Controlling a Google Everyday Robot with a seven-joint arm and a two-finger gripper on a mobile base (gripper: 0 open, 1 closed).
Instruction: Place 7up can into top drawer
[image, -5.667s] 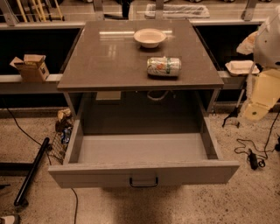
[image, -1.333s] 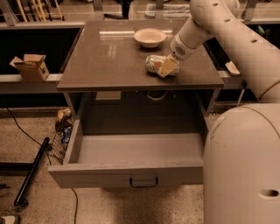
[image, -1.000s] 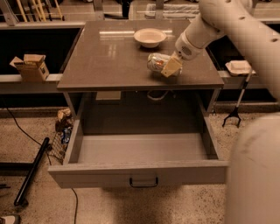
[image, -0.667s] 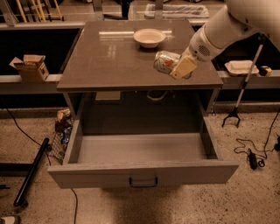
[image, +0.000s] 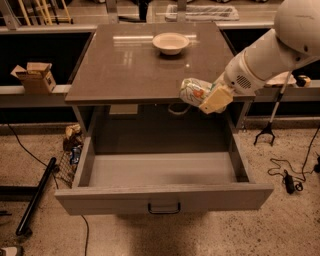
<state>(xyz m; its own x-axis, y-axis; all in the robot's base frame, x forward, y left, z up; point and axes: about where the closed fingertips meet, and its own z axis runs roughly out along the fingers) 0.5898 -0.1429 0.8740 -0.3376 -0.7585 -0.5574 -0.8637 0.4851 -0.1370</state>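
Note:
My gripper is going to the top drawer's empty bottom (image: 187, 142). It will let go of the 7up can, now hanging above the open drawer, there, nearer the cabinet than the dark handle.
The 7up can (image: 192, 92), pale whitish-green with red and green markings, is held on its side in my gripper (image: 206, 98), which is shut on it. The can hangs in the air at the front right edge of the cabinet top, above the right part of the open top drawer (image: 160, 195). The drawer is pulled fully out, grey, with a dark handle at the centre of its front, and a pale block and a white round thing show at its back. My white arm (image: 265, 50) reaches in from the upper right.
A white bowl (image: 170, 43) sits at the back of the cabinet top (image: 125, 65). A cardboard box (image: 34, 76) rests on a ledge at left. Cables and a black bar (image: 35, 195) lie on the floor left; cables and a stand lie at right.
My gripper took hold of the can on the cabinet top, lifted it and carried it forward and to the right, off the top's front edge, over the open drawer.

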